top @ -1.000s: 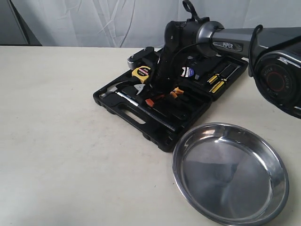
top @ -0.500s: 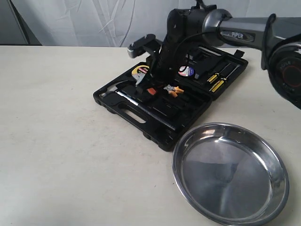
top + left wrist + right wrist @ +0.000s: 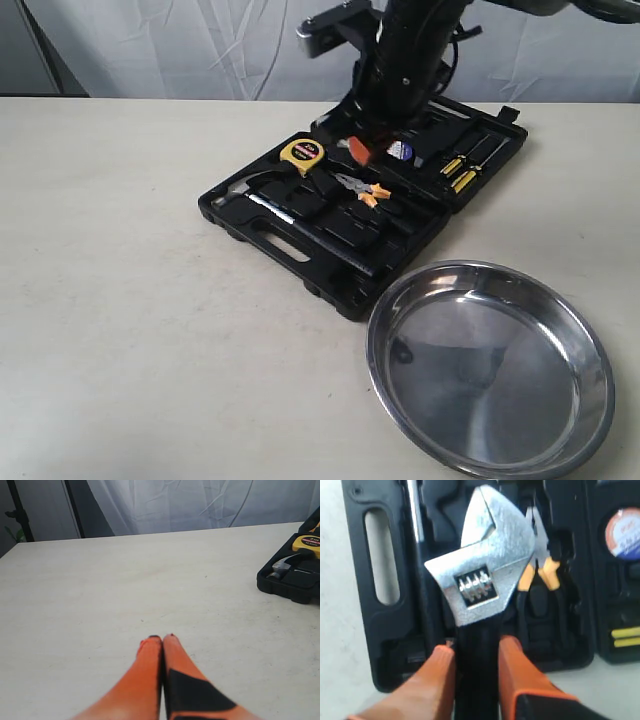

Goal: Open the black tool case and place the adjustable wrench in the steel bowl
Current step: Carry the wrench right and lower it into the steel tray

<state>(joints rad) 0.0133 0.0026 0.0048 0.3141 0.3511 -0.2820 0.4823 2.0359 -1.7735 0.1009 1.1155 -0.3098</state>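
Observation:
Next, I release the adjustable wrench from my right gripper on the middle of the steel bowl's flat bottom (image 3: 477, 383).
The black tool case (image 3: 335, 275) lies open on the table, its lid (image 3: 480, 130) folded back. My right gripper (image 3: 362, 150) hangs above the middle of the case, shut on the adjustable wrench. The right wrist view shows the wrench's silver head (image 3: 482, 575) out in front and its black handle clamped between the orange fingers (image 3: 440, 670), with the case (image 3: 355, 555) below. The steel bowl (image 3: 490, 365) sits empty to the front right of the case. My left gripper (image 3: 162, 638) is shut on nothing, low over bare table, with a corner of the case (image 3: 287, 582) off to one side.
Still in the case are a yellow tape measure (image 3: 303, 153), a hammer (image 3: 240, 190), orange-handled pliers (image 3: 366, 190) and yellow-handled screwdrivers (image 3: 460, 175). A white curtain hangs behind the table.
My right arm has risen from the case and moved back and to the right, lifting the wrench out of its recess. The bowl and the case have not moved.

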